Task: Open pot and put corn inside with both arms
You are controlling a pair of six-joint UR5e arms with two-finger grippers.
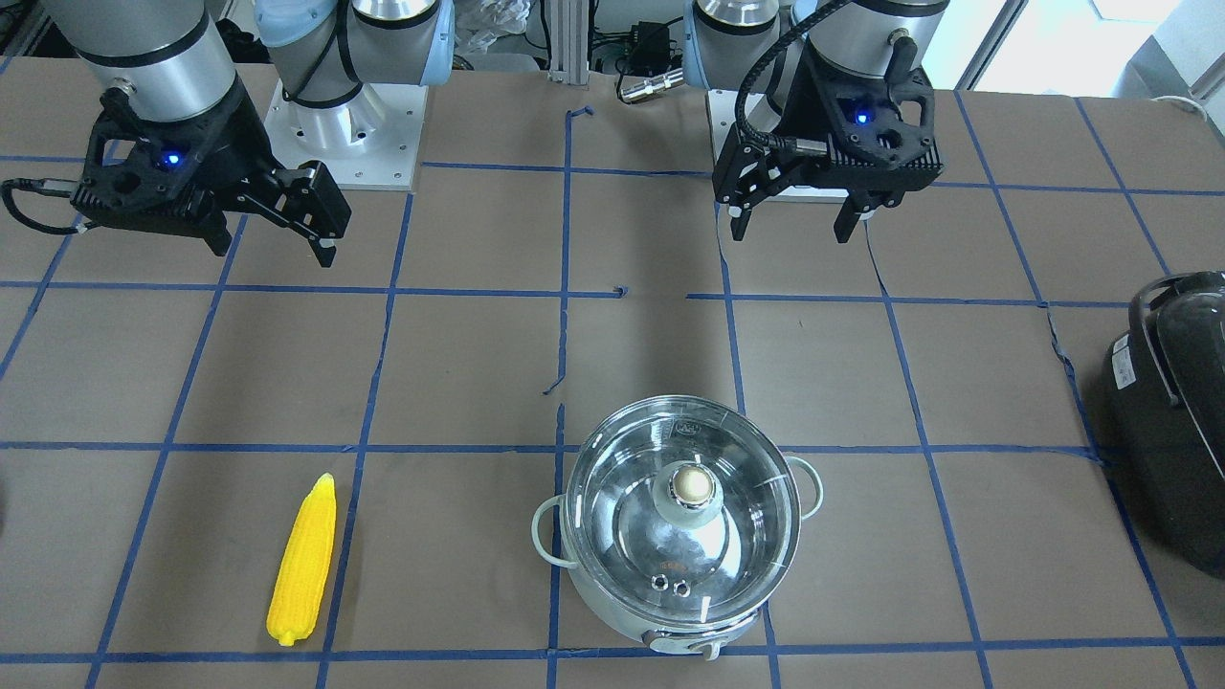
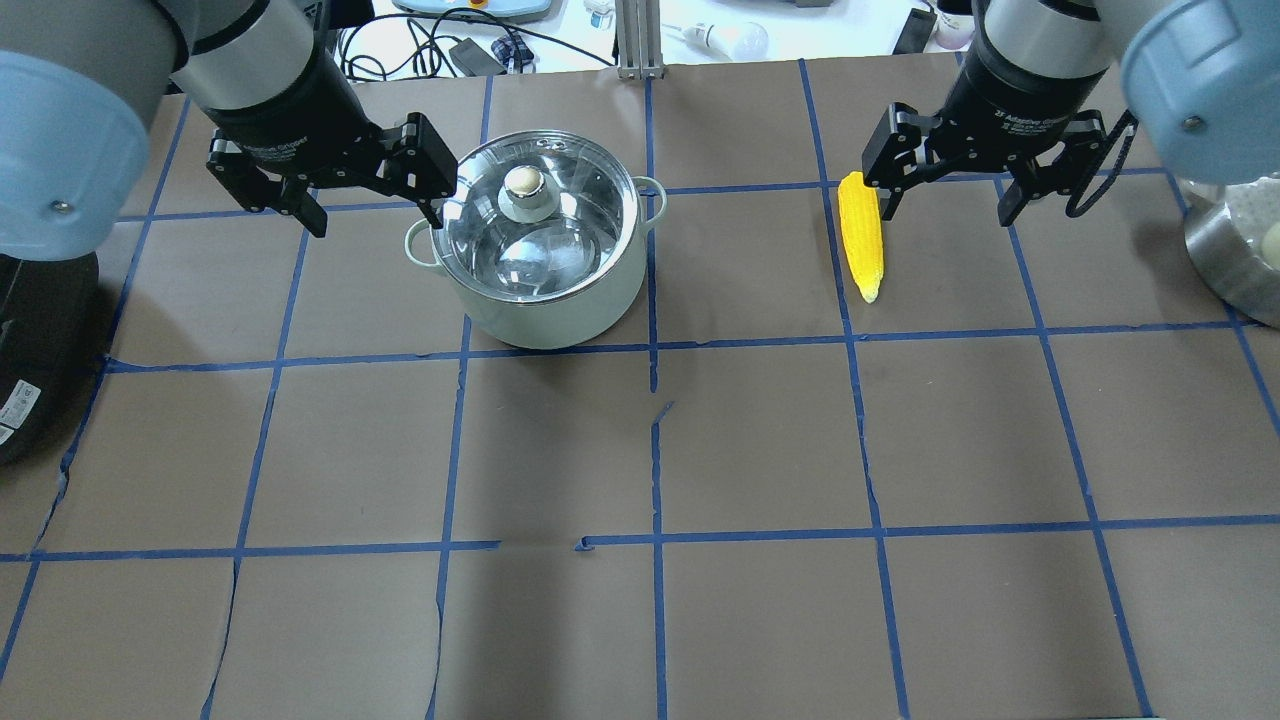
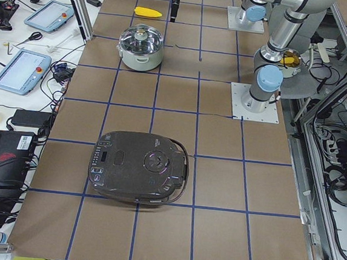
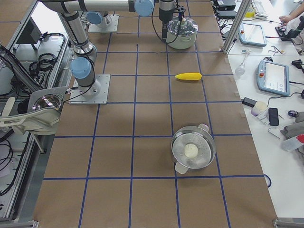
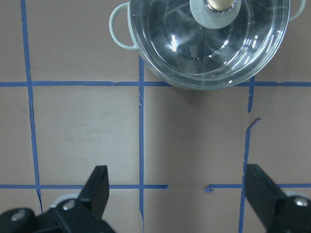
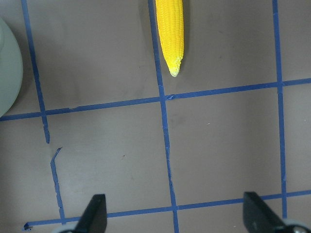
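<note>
The glass lid's beige knob [image 1: 692, 486] [image 5: 221, 4] is next for my left gripper to go to and close on, because the pot needs opening for the corn.
A pale green pot [image 1: 612, 598] stands with its glass lid [image 1: 612, 498] on, a beige knob [image 1: 692, 485] on top. It also shows in the overhead view [image 2: 545, 300] and at the top of the left wrist view [image 5: 127, 34]. A yellow corn cob [image 1: 302, 563] lies flat on the table, also in the overhead view [image 2: 861, 235] and the right wrist view [image 6: 170, 29]. My left gripper [image 1: 792, 230] [image 2: 375, 215] is open and empty, raised above the table short of the pot. My right gripper [image 1: 276, 251] [image 2: 945, 212] is open and empty, raised short of the corn.
A black rice cooker [image 1: 1172, 411] [image 3: 138, 166] lies on the table on my left side. A steel pot [image 4: 192, 151] with a white lump in it stands on my far right, at the overhead view's right edge [image 2: 1235, 260]. Blue tape lines grid the brown table.
</note>
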